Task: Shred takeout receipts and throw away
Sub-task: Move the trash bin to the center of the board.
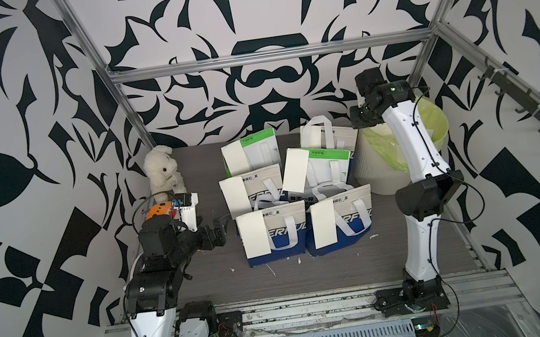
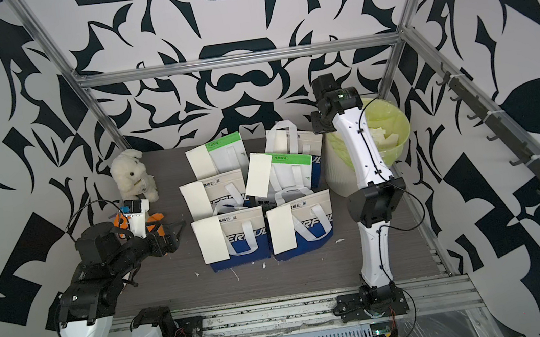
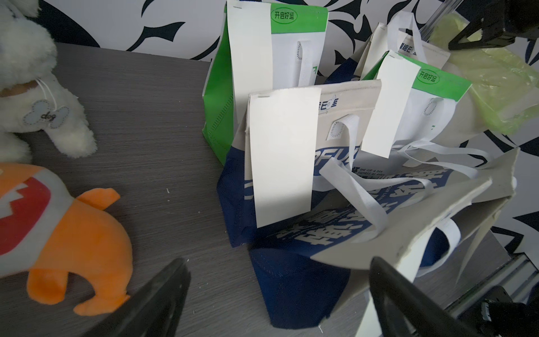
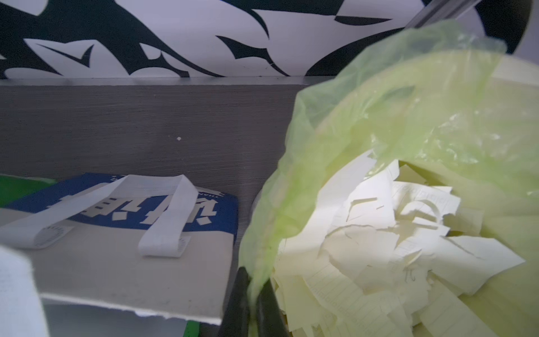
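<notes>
I should pull the white bin back toward my base with my right gripper before I let go of its liner, and then the bin will rest on the table (image 1: 415,223) beside the nearest front bag.
Several takeout receipts, blank cream slips, hang on the fronts of the bags: one on the front left bag (image 1: 255,233), one on the front right bag (image 1: 323,224), one in the middle (image 1: 295,170). Torn receipt pieces (image 4: 393,233) fill the white bin (image 1: 373,170), which has a green liner (image 4: 379,102). My right gripper (image 4: 252,280) is at the bin's rim on the side nearest the bags, shut on a fold of the liner. My left gripper (image 3: 277,262) stands open just left of the front left bag (image 3: 291,286), holding nothing.
A white plush dog (image 1: 160,169) and an orange plush toy (image 3: 73,227) sit at the table's left, close to my left arm. Small paper scraps (image 1: 298,261) lie in front of the bags. Metal frame rails (image 1: 268,57) border the table.
</notes>
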Controlling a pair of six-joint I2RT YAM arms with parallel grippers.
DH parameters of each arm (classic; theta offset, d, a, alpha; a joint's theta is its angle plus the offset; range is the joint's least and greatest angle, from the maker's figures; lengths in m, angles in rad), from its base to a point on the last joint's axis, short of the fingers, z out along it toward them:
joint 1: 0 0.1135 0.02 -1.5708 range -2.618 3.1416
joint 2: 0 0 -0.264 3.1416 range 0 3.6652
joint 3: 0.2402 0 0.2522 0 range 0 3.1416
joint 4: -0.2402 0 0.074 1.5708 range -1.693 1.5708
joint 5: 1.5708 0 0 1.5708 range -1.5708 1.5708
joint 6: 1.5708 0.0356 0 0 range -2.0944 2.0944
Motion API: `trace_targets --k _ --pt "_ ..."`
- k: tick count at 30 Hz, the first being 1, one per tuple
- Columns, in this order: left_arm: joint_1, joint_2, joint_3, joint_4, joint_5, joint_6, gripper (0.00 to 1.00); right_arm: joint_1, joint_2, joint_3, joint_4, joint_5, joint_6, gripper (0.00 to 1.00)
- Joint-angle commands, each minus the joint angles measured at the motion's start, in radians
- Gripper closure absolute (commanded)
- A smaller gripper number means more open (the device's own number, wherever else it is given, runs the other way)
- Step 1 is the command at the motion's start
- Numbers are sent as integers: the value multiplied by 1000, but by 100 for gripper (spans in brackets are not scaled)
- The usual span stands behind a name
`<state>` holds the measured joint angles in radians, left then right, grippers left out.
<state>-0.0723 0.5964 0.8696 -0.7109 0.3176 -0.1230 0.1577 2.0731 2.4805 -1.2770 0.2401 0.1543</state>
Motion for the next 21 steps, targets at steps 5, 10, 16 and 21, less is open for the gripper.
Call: trace_targets --k 5,10,16,21 --pt "-1 1 76 -12 30 -4 1 -3 -157 -135 -103 118 -25 100" --pt "0 20 120 -9 58 30 1 -3 -323 -359 -84 67 -23 100" --pt "-10 108 185 -24 287 110 1 -3 -539 -584 -45 -27 29 100" --pt "-154 226 297 -81 234 147 1 -2 -636 -652 -60 -116 61 100"
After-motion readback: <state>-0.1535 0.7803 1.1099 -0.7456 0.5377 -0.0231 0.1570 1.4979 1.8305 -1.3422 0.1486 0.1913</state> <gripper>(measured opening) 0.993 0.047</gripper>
